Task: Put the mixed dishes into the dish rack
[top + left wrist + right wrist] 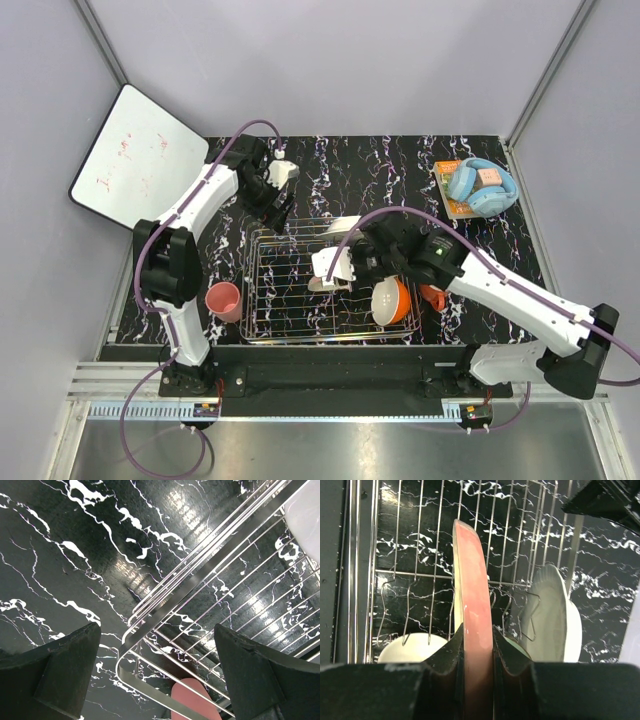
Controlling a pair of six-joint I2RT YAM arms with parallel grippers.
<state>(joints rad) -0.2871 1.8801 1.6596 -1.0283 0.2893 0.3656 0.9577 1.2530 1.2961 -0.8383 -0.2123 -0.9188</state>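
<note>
My right gripper has the pink plate, held on edge over the rack wires. It will let go of it upright in the rack (346, 288) (473, 611) between the orange bowl and the white plate.
The dish rack (290, 300) stands mid-table. My right gripper (345, 270) is shut on the rim of the pink plate (472, 575) and holds it on edge over the rack wires (410, 572); the plate also shows in the top view (328, 264). The white plate (550, 615) stands upright among the tines to its right, at the rack's far side (345, 228). The orange bowl with cream inside (392, 300) sits in the rack's right end. A mint-green sliver (516, 647) shows behind my right finger. My left gripper (278, 205) is open and empty over the rack's far left corner (131, 630).
The small pink cup (224, 300) stands on the table left of the rack. The orange mug (433, 296) lies just right of the rack. Light-blue headphones (482, 187) sit at the far right. A white board (140, 165) leans at the far left. Grey walls enclose the table.
</note>
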